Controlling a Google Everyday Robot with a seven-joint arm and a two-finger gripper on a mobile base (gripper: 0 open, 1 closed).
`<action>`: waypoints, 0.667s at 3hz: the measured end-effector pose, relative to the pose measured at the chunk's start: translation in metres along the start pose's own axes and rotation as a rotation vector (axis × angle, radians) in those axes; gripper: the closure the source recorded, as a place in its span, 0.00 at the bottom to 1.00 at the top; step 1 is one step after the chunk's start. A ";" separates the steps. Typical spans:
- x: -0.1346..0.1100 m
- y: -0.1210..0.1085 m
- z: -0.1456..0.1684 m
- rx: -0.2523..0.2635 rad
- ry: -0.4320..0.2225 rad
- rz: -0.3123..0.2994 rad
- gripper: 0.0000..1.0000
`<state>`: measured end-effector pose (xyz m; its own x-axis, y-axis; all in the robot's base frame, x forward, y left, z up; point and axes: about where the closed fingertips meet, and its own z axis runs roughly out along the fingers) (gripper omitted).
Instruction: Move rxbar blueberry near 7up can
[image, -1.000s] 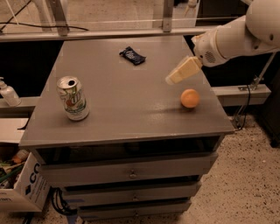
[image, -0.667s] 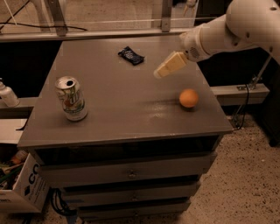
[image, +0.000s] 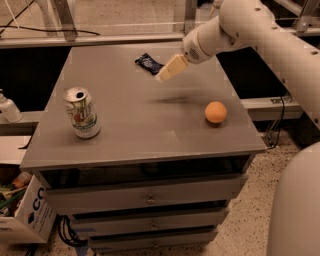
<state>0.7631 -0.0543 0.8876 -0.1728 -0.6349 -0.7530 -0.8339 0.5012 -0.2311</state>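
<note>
My gripper closes next on the near end of the rxbar blueberry (image: 156, 69), toward the orange ball.
The rxbar blueberry (image: 148, 62), a small flat dark-blue wrapper, lies at the far middle of the grey tabletop (image: 140, 125). The 7up can (image: 81, 113) stands upright near the front left, white and green with a silver top. My gripper (image: 167, 71), with pale cream fingers, hangs above the table just right of the bar, a little in front of it and apart from it. It holds nothing. The white arm reaches in from the upper right.
An orange ball (image: 215, 112) sits on the right side of the table. A white bottle (image: 8, 109) stands off the left edge. Drawers (image: 150, 199) are below the top. A cardboard box (image: 25, 220) sits on the floor at left.
The arm and gripper have moved left and toward the far side, from above the orange ball to just beside the rxbar. The can, bar and ball have not moved.
</note>
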 end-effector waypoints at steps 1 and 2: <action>-0.003 0.001 0.036 -0.021 0.029 0.006 0.00; -0.002 0.001 0.076 -0.046 0.069 0.009 0.00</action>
<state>0.8027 -0.0080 0.8419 -0.2151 -0.6701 -0.7105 -0.8549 0.4808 -0.1947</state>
